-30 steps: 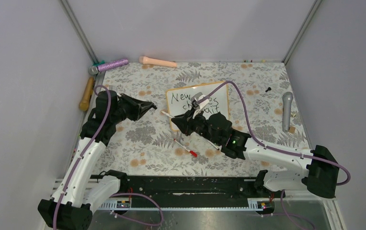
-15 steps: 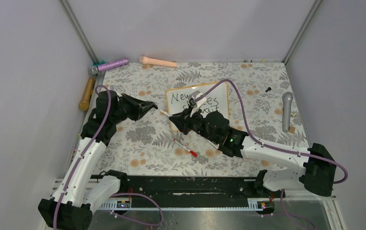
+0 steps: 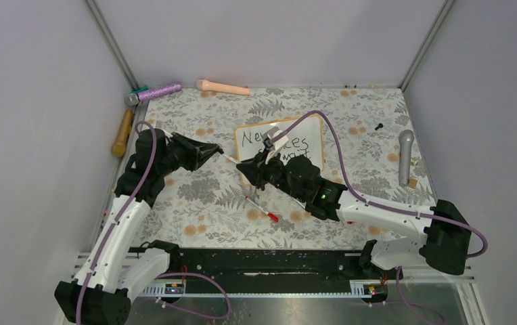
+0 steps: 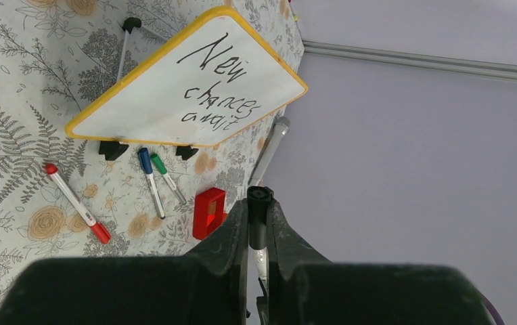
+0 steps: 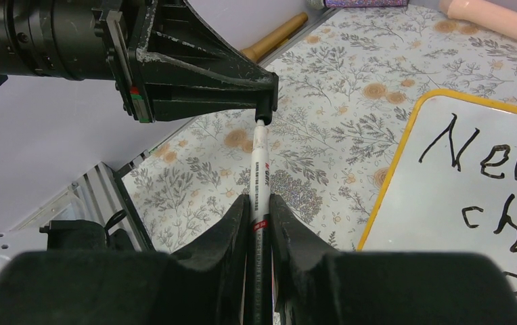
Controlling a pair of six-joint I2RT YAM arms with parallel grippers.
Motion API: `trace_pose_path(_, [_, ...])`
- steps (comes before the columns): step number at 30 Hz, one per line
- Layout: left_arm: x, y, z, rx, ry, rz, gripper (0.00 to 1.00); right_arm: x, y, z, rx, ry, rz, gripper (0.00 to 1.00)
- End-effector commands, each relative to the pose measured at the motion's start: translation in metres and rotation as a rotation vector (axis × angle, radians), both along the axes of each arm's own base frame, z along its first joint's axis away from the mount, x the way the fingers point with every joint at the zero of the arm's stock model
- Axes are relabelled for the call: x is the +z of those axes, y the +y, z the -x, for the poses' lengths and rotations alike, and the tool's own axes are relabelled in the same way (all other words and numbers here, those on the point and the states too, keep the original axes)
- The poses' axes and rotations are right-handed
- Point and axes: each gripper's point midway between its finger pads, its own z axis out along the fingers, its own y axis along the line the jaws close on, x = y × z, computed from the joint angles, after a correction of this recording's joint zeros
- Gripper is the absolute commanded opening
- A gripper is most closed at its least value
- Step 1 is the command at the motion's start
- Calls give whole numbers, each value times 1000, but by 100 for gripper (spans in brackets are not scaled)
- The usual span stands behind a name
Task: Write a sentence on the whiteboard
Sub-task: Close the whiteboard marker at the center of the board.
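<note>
My left gripper is to let go of the white marker on the table's fern print [image 3: 225,203] next to the red-capped marker.
The whiteboard [image 3: 315,135] stands at mid-table, partly hidden by my right arm. It also shows in the left wrist view [image 4: 174,95] and the right wrist view [image 5: 459,203]. The sentence [image 4: 218,88] reads "New chances await" in black. My right gripper [image 5: 259,203] is shut on a white marker [image 5: 259,159], left of the board [image 3: 248,168]. The marker's far end sits in a black cap [image 5: 264,108]. My left gripper [image 3: 210,153] is shut on that cap [image 4: 259,200], tip to tip with the right gripper.
A red-capped marker [image 3: 262,210] lies in front of the board. Blue [image 4: 151,183] and green [image 4: 168,177] markers and a red eraser [image 4: 210,213] lie by its feet. A grey microphone [image 3: 405,156] lies right; a purple microphone [image 3: 154,91], pink cylinder [image 3: 223,87] and wooden rod [image 3: 122,132] lie back left.
My right gripper has moved a little to the left with the marker, closer to the left gripper. The left arm has stayed still.
</note>
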Motion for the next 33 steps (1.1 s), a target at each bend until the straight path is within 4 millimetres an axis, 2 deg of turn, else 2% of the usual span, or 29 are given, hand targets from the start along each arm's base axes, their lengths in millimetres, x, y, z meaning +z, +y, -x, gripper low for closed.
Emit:
trace_pose_path(1, [16, -3, 4, -8, -39, 60, 0, 30, 5, -3, -19, -47, -65, 0])
trace_pose_path(14, [18, -5, 13, -26, -34, 87, 0, 34, 7, -11, -49, -71, -51, 0])
trace_pose_path(18, [19, -11, 12, -29, -16, 170, 2, 39, 10, -21, -117, -150, -37, 0])
trace_pose_path(20, [20, -14, 9, -20, -10, 227, 2, 47, 11, -26, -170, -221, -42, 0])
trace_pose_path(26, [29, -11, 4, 12, -28, 259, 1, 67, 28, -34, -240, -362, 23, 0])
trace_pose_path(30, [30, -14, 8, -5, -20, 258, 0, 63, 42, -43, -266, -421, 89, 0])
trace_pose_path(33, [28, -24, 17, -30, -9, 265, 0, 55, 57, -52, -270, -439, 134, 0])
